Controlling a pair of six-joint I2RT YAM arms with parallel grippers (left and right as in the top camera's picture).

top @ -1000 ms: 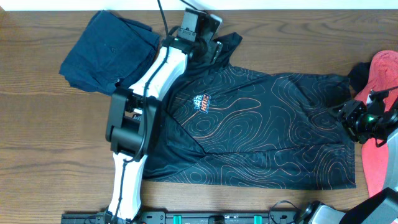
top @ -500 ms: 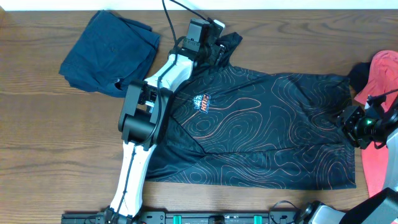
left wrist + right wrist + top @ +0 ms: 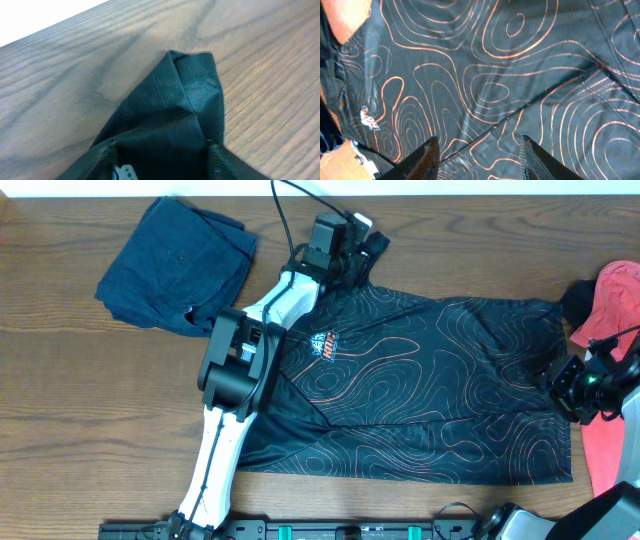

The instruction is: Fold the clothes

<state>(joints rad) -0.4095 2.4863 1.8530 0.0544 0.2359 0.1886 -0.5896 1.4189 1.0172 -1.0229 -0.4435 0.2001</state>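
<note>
The robot's right gripper will next close on the far hem corner (image 3: 551, 308) of the black jersey, near the coral-red garment.
The clothes, a black jersey (image 3: 430, 380) with orange contour lines and a logo, lie spread flat across the table. My left gripper (image 3: 352, 248) is at the jersey's far sleeve near the back edge. In the left wrist view the dark sleeve cloth (image 3: 190, 90) runs between the jaws of the left gripper (image 3: 161, 157), which stand apart around it. My right gripper (image 3: 562, 385) hovers at the jersey's right hem. In the right wrist view the right gripper (image 3: 480, 160) is open over a crease in the jersey (image 3: 495, 75).
A folded navy-blue garment (image 3: 175, 265) lies at the back left. A coral-red garment (image 3: 612, 290) sits at the right edge, beside my right arm. Bare wooden table (image 3: 80, 430) surrounds the jersey, and its back edge (image 3: 60, 35) is close behind the sleeve.
My left gripper has moved right along the back edge onto the sleeve and its jaws have narrowed around the cloth. My right gripper has shifted slightly toward the front.
</note>
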